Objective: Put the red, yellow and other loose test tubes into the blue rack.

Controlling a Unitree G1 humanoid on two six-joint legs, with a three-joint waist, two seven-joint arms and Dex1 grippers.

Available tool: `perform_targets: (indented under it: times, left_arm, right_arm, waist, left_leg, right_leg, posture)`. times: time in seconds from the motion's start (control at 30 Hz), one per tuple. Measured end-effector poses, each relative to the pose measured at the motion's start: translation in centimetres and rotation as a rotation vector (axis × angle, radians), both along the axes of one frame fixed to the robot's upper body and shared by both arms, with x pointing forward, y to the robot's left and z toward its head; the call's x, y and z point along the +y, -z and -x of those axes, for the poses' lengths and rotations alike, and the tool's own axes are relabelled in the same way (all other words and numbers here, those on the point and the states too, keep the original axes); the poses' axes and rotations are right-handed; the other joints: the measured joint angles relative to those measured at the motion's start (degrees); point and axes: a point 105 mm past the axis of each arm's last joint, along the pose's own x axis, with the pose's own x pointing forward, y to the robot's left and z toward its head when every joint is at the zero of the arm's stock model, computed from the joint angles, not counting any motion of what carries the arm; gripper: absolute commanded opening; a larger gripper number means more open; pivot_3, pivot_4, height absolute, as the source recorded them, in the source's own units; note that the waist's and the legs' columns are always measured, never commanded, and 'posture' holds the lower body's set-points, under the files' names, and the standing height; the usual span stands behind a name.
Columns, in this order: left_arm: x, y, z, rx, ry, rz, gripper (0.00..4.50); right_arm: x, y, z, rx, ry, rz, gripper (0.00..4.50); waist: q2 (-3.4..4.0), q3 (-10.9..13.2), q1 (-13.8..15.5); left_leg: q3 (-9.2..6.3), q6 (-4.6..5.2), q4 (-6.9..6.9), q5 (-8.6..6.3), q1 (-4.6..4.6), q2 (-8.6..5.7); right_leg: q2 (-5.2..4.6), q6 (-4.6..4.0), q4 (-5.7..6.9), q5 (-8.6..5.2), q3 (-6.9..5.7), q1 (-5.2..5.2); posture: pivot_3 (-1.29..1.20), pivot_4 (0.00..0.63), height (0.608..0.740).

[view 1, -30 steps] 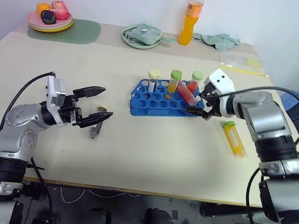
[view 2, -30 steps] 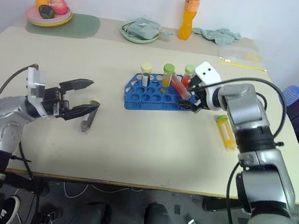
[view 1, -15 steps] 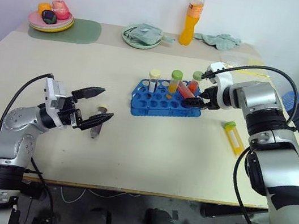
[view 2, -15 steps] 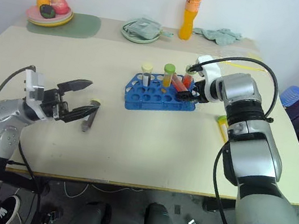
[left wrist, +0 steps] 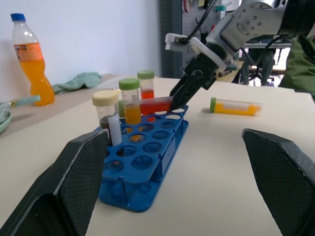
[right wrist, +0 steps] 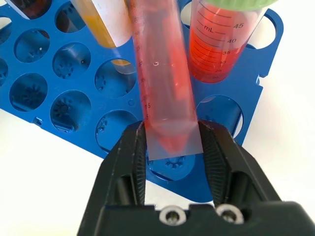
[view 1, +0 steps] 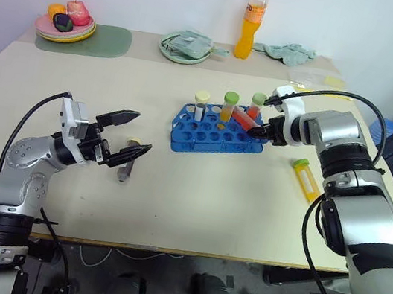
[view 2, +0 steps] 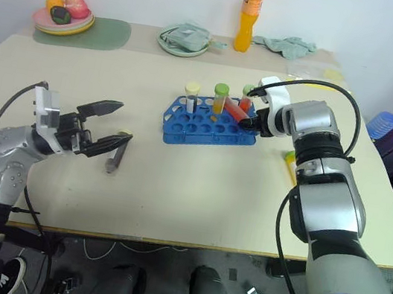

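Note:
Next, my right gripper sets the red test tube down on the table [view 1: 270, 183] between the blue rack and the yellow test tube.
The blue rack [view 1: 190, 140] sits mid-table with three capped tubes upright in it: cream cap [view 1: 202, 101], yellow contents [view 1: 229, 107] and red contents [view 1: 257, 104]. A further red test tube [view 1: 243, 118] lies tilted over the rack's right end. My right gripper [right wrist: 172, 142] is shut on its pointed tip. A yellow test tube [view 1: 306, 179] lies on the table right of the rack. A grey test tube [view 1: 128, 164] lies to the left of the rack, just beyond my left gripper [view 1: 129, 136], which is open and holds nothing.
Along the back of the table stand an orange drink bottle [view 1: 252, 19], a green plate [view 1: 169, 46] with a cloth on it, a plate of fruit [view 1: 66, 22] on a green mat, a crumpled cloth [view 1: 288, 53] and a plastic bag [view 1: 317, 80].
My right gripper's fingers, open around the tilted red tube before, have closed on it, and the wrist has rolled. The left arm has kept still.

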Motion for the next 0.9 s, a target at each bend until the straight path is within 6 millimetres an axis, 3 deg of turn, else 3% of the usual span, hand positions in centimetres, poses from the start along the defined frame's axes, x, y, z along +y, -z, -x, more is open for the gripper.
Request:
perform_targets:
  times: [0.1,0.3,0.57,0.77,0.9]
  left_arm:
    - [0.0,0.0,0.0,0.001,-0.001,0.0,4.5]
    - [0.0,0.1,0.0,0.007,0.0,0.001,4.5]
    - [0.0,0.2,0.1,0.009,0.009,-0.001,4.5]
    - [0.0,0.2,0.1,0.012,0.01,-0.001,4.5]
    - [-0.1,0.1,0.0,0.009,0.015,0.0,4.5]
  right_arm:
    - [0.0,0.0,0.0,0.003,-0.003,-0.004,0.92]
    - [-0.2,-0.2,0.4,0.028,0.001,-0.02,0.92]
    - [-1.5,-2.6,1.2,0.003,0.022,-0.051,0.92]
    - [-3.5,-0.4,3.4,0.084,0.072,-0.053,0.92]
    - [-4.0,-0.6,4.8,0.093,0.098,-0.069,0.92]
  waist:
    - [0.0,0.0,0.0]
    - [0.0,0.0,0.0]
    - [0.0,0.0,0.2]
    - [0.0,0.0,1.0]
    - [0.0,0.0,1.4]
  left_leg:
    - [0.0,0.0,0.0,0.0,0.0,0.0]
    - [0.0,0.0,0.0,0.0,-0.01,0.0]
    - [-0.01,0.0,0.01,0.0,-0.02,-0.01]
    - [0.0,0.0,0.04,0.0,-0.04,-0.03]
    - [0.0,0.0,0.03,0.0,-0.05,-0.02]
  right_leg:
    - [0.0,0.0,0.0,0.0,0.0,0.0]
    - [0.0,0.0,0.0,0.0,0.0,0.0]
    - [-0.01,0.0,-0.01,0.0,-0.01,0.0]
    - [-0.02,0.0,-0.02,0.0,0.0,0.0]
    - [0.0,0.0,-0.02,-0.01,0.0,-0.03]
  posture:
    - [0.0,0.15,0.74]
    - [0.0,0.15,0.74]
    - [0.0,0.15,0.74]
    - [0.0,0.15,0.74]
    - [0.0,0.15,0.74]
